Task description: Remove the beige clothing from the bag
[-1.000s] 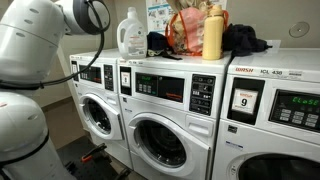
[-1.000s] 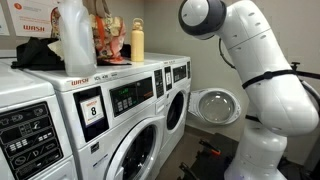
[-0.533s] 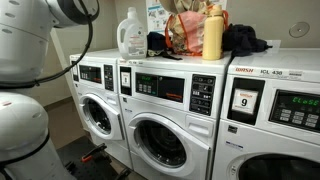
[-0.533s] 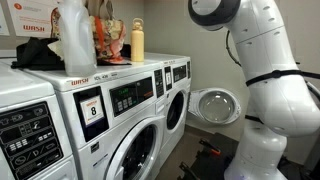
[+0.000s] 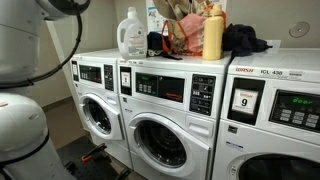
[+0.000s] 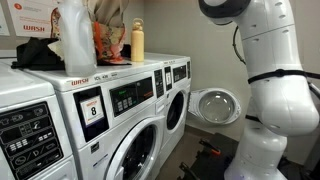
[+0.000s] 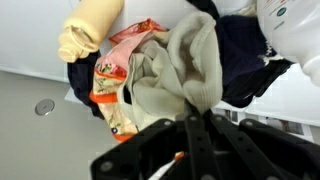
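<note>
The robot's gripper needs to release the beige clothing on the dark clothes (image 5: 165, 41) (image 7: 220, 72) between the white detergent jug and the orange bag.
In the wrist view my gripper (image 7: 197, 112) is shut on a fold of the beige clothing (image 7: 185, 65). The cloth hangs stretched between the jaws and the orange patterned bag (image 7: 115, 90), with its lower part still at the bag's mouth. In an exterior view the bag (image 5: 180, 35) stands on top of the middle washing machine, and beige cloth (image 5: 166, 10) rises from it toward the top edge of the frame. The bag also shows in an exterior view (image 6: 106, 42). The gripper itself is out of both exterior views.
A yellow bottle (image 5: 212, 35), a white detergent jug (image 5: 131, 35) and dark clothes (image 5: 245, 42) sit beside the bag on the machine tops. The row of front-loading washers (image 5: 165, 110) fills the room. One washer door (image 6: 214, 106) stands open near the robot's base.
The arm has shifted, its upper joint moving up and partly out of the top of both exterior views. The beige cloth has been pulled upward from the bag.
</note>
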`<state>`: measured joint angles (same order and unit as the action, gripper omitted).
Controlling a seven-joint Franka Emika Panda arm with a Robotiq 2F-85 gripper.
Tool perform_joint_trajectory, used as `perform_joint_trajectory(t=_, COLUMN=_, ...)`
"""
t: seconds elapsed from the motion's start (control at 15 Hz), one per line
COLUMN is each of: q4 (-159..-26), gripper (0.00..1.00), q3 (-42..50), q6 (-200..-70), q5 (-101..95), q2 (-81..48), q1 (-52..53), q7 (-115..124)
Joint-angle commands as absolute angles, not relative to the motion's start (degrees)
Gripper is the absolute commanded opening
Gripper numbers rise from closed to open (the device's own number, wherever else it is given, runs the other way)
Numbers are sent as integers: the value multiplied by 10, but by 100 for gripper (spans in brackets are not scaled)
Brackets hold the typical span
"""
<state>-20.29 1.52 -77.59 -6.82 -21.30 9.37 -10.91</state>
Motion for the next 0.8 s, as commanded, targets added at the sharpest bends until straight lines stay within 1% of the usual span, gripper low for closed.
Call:
perform_joint_trajectory(t=0.0, q4=-215, gripper=1, q3=-10, q6=-700, q5=-10, q2=-203, q1=48, q7=-96)
perform_joint_trajectory(t=0.33, q4=-227, gripper=1, q3=-39, q6=-605, q5=85, q2=-231, q1=-23, q7=-109)
perform_joint_trajectory(t=0.47, q4=-202, gripper=1, q3=-50, q6=-557, q5=109, q2=-272, q1=-35, q7=-116)
perform_joint_trajectory(t=0.73, q4=-206, gripper=1, q3=-62, q6=-525, q5=122, q2=-332, q1=-30, q7=-112)
